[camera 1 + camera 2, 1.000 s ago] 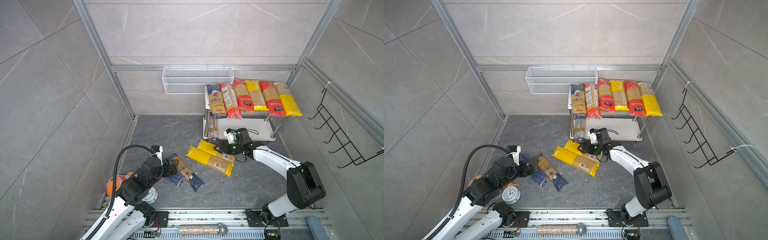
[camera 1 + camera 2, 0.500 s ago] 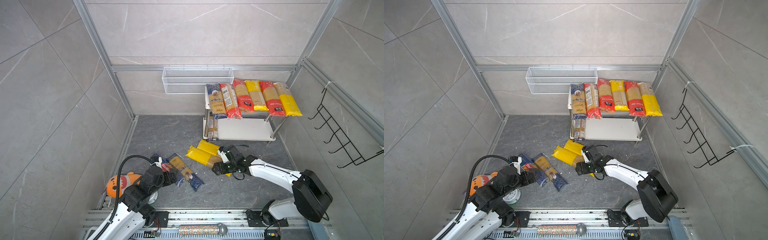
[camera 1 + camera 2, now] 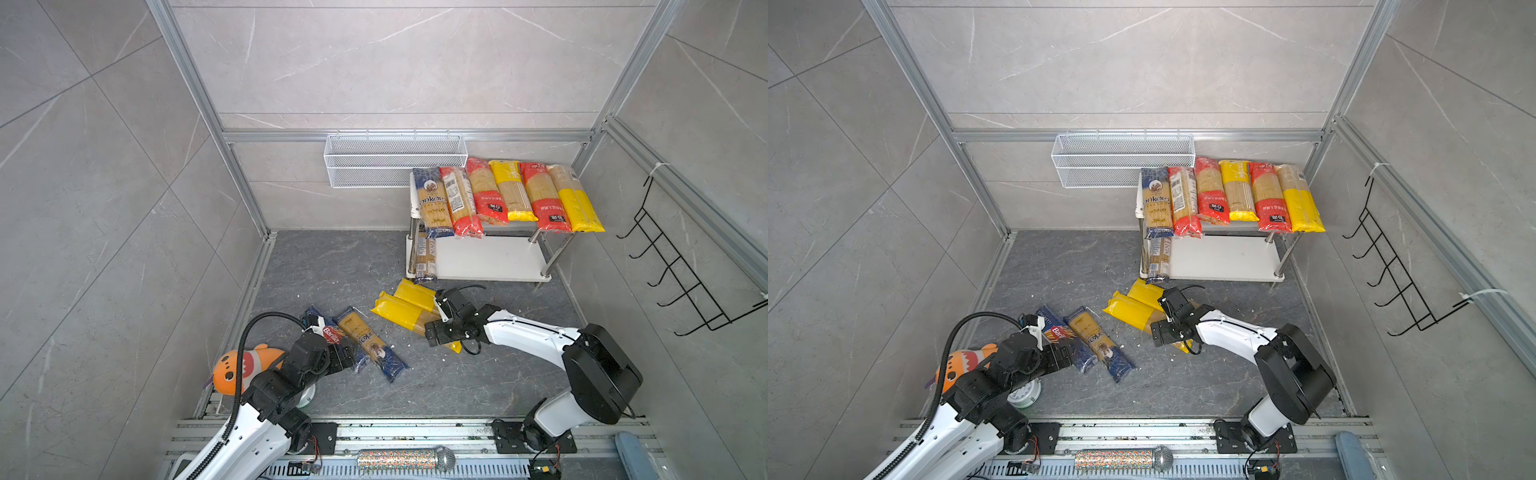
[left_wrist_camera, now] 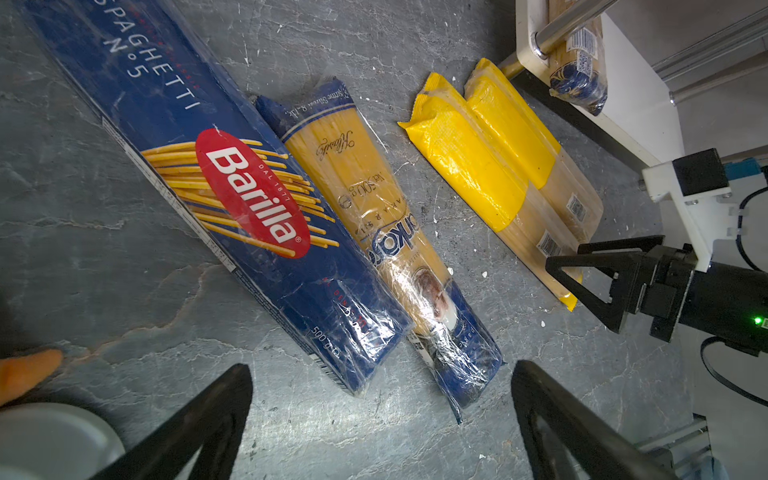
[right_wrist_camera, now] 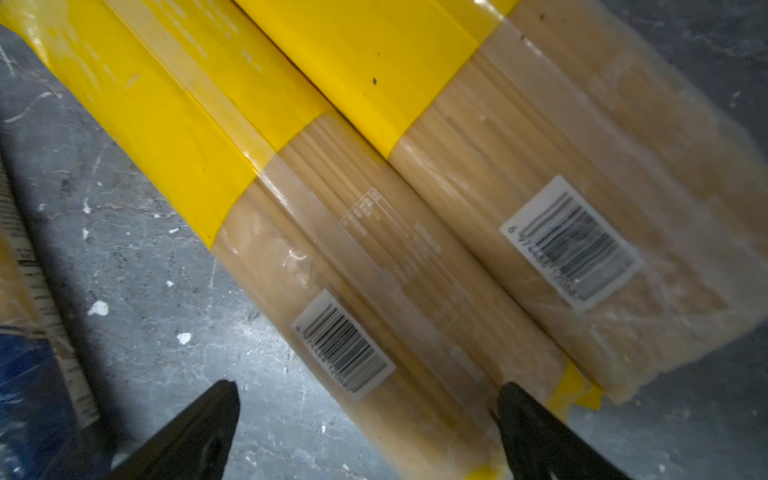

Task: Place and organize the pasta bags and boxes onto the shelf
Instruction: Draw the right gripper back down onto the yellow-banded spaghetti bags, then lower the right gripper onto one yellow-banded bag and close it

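Observation:
I will close my right gripper across the clear middle (image 3: 425, 325) (image 5: 392, 316) of the nearer yellow-ended bag, the one next to the blue-ended bag.
The shelf (image 3: 490, 259) stands at the back right with several pasta bags across its top tier and one bag (image 3: 426, 257) on the lower board. On the floor lie two yellow-ended bags (image 3: 397, 309) (image 5: 415, 257), a dark blue Barilla box (image 4: 232, 187) and a dark blue-ended bag (image 4: 374, 216). My right gripper (image 5: 368, 395) (image 3: 434, 332) is open, its jaws straddling the clear end of the nearer yellow-ended bag. My left gripper (image 4: 382, 374) (image 3: 349, 359) is open over bare floor, just short of the near ends of the Barilla box and the blue-ended bag.
A white wire basket (image 3: 395, 160) hangs on the back wall and a black hook rack (image 3: 681, 286) on the right wall. An orange fish plush (image 3: 241, 365) and a white clock (image 3: 1023, 392) lie beside the left arm. A glitter microphone (image 3: 405, 459) rests on the front rail.
My right gripper came back from the shelf's lower board to the yellow-ended bags on the floor, and its jaws widened. My left gripper drew back along the Barilla box towards its near end.

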Robot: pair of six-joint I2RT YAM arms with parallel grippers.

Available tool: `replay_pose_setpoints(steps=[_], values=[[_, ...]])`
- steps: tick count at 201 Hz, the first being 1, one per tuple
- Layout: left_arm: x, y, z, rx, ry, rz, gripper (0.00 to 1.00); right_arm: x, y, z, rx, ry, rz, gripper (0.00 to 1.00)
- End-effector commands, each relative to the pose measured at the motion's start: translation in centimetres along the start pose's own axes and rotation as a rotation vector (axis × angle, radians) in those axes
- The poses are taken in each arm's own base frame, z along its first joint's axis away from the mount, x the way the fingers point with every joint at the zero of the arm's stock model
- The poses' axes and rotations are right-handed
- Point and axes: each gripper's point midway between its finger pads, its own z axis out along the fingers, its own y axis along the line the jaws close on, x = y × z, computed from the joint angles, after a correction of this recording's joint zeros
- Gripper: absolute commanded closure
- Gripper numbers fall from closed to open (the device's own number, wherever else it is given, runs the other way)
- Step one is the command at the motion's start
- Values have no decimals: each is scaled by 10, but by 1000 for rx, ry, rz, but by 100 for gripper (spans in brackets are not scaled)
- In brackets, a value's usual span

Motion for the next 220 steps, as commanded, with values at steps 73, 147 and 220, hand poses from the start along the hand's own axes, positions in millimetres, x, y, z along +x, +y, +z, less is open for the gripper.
replay_pose_setpoints(steps=[73,147,220], values=[[-17,-10,-13,35,-70,30,0,14,34,7,-180,68,87,0],[-18,-10,-27,58,-96,46,0,18,57,-19,-189,49,44,0],[-20,-10,-30,64,-110,47,0,-10,50,-12,-76,23,-109,0]])
